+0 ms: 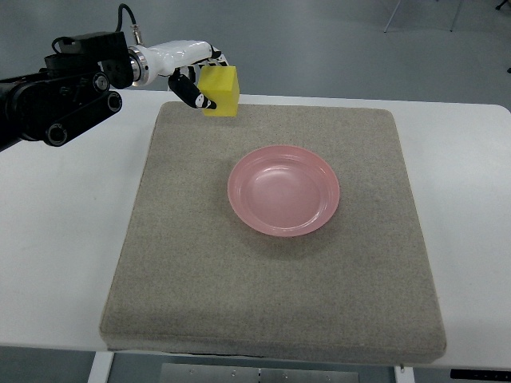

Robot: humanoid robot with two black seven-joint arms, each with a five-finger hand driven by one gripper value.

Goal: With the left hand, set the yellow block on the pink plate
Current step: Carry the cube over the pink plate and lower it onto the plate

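Observation:
Next, my left gripper lets go of the yellow block near the middle of the pink plate (279, 184). It is now at the mat's far corner.
A yellow block (221, 90) is held in my left hand (201, 78) at the far left corner of the mat, above its back edge. The fingers (192, 93) curl around the block's left side, so the hand is shut on it. The black and white left arm comes in from the picture's left edge. A round pink plate (284, 191) lies on the middle of the mat, down and to the right of the block, with nothing on it. My right arm does not show.
A grey-brown felt mat (192, 271) covers most of the white table (56, 239). Grey floor and some chair legs (423, 14) show beyond the table's far edge.

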